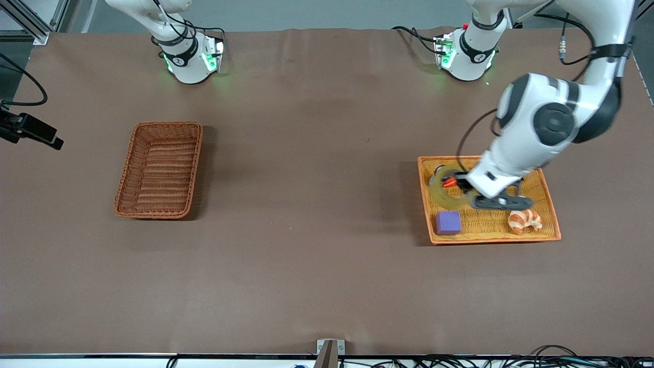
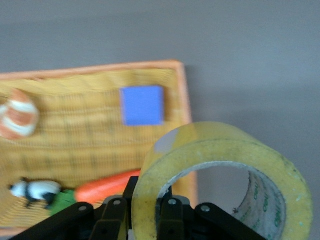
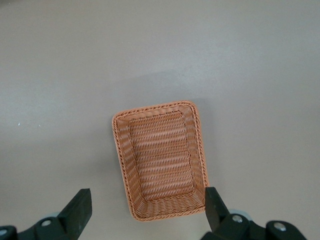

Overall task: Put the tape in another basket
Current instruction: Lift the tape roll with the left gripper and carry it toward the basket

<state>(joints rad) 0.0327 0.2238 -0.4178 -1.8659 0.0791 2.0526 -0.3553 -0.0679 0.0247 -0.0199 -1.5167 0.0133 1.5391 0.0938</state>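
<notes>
Next, my left gripper lets go of the tape roll on the brown table [image 1: 286,197], between the dark reddish-brown basket and the orange tray.
The yellowish tape roll [image 1: 445,200] is in my left gripper [image 1: 460,185], held tilted just over the orange tray [image 1: 490,238]. In the left wrist view the left gripper [image 2: 147,200] is shut on the roll's wall, one finger inside the hole and one outside; the tape [image 2: 220,150] hangs over the tray's rim. The dark reddish-brown basket [image 1: 127,174] stands empty toward the right arm's end of the table. My right gripper [image 3: 146,202] is open and empty, high over that basket [image 3: 120,150]; its fingers show at the front view's left edge.
In the orange tray [image 2: 90,145] lie a purple cube [image 1: 448,223] [image 2: 143,105], a croissant [image 1: 524,220] [image 2: 17,114], an orange carrot [image 2: 107,186] and a small panda toy [image 2: 35,191]. Brown table between the two baskets.
</notes>
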